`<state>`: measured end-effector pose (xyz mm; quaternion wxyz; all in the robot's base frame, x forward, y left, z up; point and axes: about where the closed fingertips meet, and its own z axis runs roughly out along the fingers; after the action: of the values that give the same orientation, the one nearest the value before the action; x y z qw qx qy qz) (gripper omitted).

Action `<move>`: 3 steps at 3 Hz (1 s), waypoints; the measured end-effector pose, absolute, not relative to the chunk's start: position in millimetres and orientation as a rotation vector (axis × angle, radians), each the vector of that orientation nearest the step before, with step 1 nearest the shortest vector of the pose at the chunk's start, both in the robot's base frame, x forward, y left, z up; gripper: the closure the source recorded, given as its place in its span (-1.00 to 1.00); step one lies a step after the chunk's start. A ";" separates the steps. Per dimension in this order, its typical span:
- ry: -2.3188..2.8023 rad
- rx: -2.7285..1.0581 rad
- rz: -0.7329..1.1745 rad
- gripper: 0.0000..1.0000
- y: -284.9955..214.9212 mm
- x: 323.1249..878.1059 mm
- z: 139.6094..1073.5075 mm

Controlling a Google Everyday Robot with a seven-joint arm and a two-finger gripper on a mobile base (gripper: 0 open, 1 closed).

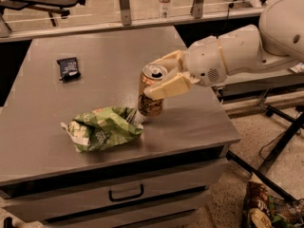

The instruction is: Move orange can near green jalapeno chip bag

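Note:
The orange can will lean on the tip of the green jalapeno chip bag (141, 124) once released.
The orange can (150, 99) stands almost upright on the grey table (190, 122), silver top showing, leaning a little to the right. My gripper (152, 78) reaches in from the right and is shut on the can's upper half, one finger (170, 85) in front and one (166, 59) behind. The green jalapeno chip bag (101, 128) lies crumpled just left of the can. Its right tip touches the can's base.
A small dark packet (69, 68) lies at the table's far left. A clear bottle (164, 0) stands on the ledge behind. The table's front has a drawer with a handle (126, 194). Another chip bag (268, 208) lies on the floor at the lower right.

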<state>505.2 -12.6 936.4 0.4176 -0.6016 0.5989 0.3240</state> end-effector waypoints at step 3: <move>1.458 -1.560 0.863 1.00 16.4 493.7 912.8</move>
<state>493.7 16.4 912.8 0.4071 -0.6188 0.5781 0.3423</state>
